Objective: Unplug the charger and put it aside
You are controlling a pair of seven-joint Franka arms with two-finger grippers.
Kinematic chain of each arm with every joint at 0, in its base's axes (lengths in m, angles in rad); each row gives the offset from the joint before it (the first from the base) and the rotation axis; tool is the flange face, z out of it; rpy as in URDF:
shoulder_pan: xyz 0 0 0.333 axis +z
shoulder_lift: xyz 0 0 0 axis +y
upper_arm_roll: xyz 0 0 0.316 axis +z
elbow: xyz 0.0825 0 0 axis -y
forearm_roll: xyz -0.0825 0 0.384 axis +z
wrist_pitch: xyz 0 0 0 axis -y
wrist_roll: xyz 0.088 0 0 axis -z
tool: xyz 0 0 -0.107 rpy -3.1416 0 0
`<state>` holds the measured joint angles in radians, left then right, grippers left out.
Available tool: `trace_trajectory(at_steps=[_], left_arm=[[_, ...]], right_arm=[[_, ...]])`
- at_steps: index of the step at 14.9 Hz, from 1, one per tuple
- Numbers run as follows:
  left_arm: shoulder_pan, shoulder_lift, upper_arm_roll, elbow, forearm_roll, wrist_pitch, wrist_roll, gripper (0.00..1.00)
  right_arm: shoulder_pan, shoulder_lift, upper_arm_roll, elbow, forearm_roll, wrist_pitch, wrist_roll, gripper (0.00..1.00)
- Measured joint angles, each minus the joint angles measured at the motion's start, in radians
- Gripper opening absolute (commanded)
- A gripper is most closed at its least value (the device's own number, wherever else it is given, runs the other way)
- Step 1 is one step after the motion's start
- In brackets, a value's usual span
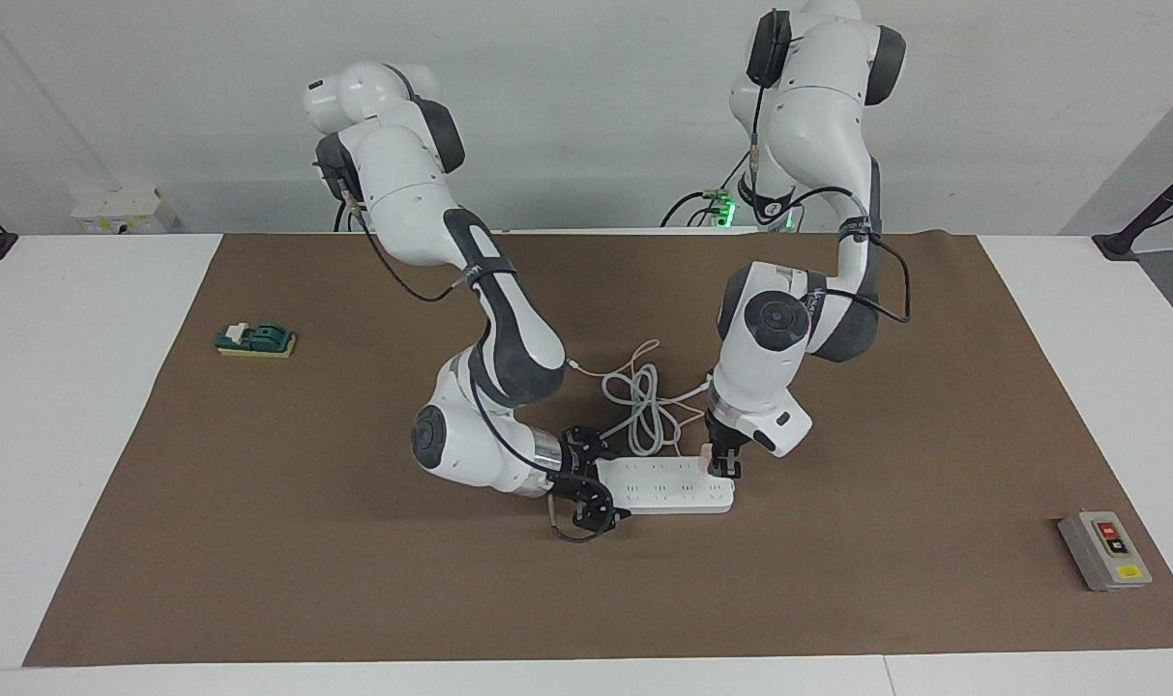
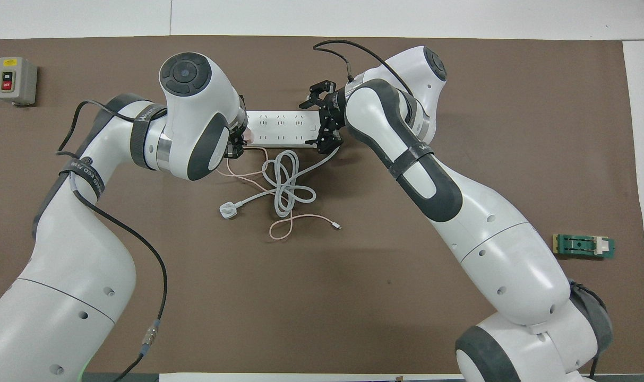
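Observation:
The robot's left gripper should drop the pale pink charger from above onto the mat, nearer the robot than the grey switch box (image 2: 74,172). The charger is still plugged into the power strip.
The pale pink charger (image 1: 706,453) sits plugged into the long white power strip (image 1: 663,484), at the strip's end toward the left arm. My left gripper (image 1: 726,466) comes straight down on it and is shut on it. In the overhead view the charger (image 2: 249,139) shows just beside the left gripper (image 2: 239,144), whose wrist hides most of it. Its thin pink cable (image 2: 295,218) runs loose over the mat toward the robots. My right gripper (image 1: 591,483) is at the power strip's (image 2: 282,127) other end, low at mat level; it also shows in the overhead view (image 2: 322,121).
A white round-headed plug (image 2: 227,210) and its thick coiled cord (image 2: 285,183) lie nearer the robots than the strip. A grey on/off switch box (image 1: 1104,550) sits toward the left arm's end. A green block (image 1: 255,339) lies toward the right arm's end.

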<state>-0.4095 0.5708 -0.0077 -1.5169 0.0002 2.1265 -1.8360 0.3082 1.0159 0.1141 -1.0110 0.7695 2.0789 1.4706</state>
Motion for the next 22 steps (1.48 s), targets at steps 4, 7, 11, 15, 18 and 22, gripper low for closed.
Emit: trace_trajectory(at_steps=[4, 7, 11, 15, 18, 22], left_arm=[[0.000, -0.001, 0.000, 0.000, 0.000, -0.001, 0.000, 0.00], [0.003, -0.001, -0.002, 0.005, -0.004, -0.007, -0.001, 0.00], [0.014, -0.024, 0.006, 0.055, -0.002, -0.100, -0.001, 0.00], [0.086, -0.120, 0.011, 0.084, -0.003, -0.232, 0.067, 0.00], [0.175, -0.211, 0.013, 0.085, -0.025, -0.368, 0.242, 0.00], [0.311, -0.277, 0.015, 0.081, -0.033, -0.488, 0.504, 0.00]], right_arm=[[-0.003, 0.009, 0.005, 0.008, 0.001, -0.019, 0.000, 1.00], [-0.015, 0.031, -0.001, 0.056, 0.001, -0.073, 0.000, 1.00], [-0.027, 0.043, -0.003, 0.082, 0.001, -0.108, 0.000, 1.00], [-0.031, 0.044, -0.004, 0.086, 0.001, -0.118, 0.000, 1.00], [-0.032, 0.046, -0.004, 0.086, 0.000, -0.129, 0.000, 1.00], [-0.031, 0.048, -0.005, 0.088, 0.000, -0.129, 0.000, 1.00]])
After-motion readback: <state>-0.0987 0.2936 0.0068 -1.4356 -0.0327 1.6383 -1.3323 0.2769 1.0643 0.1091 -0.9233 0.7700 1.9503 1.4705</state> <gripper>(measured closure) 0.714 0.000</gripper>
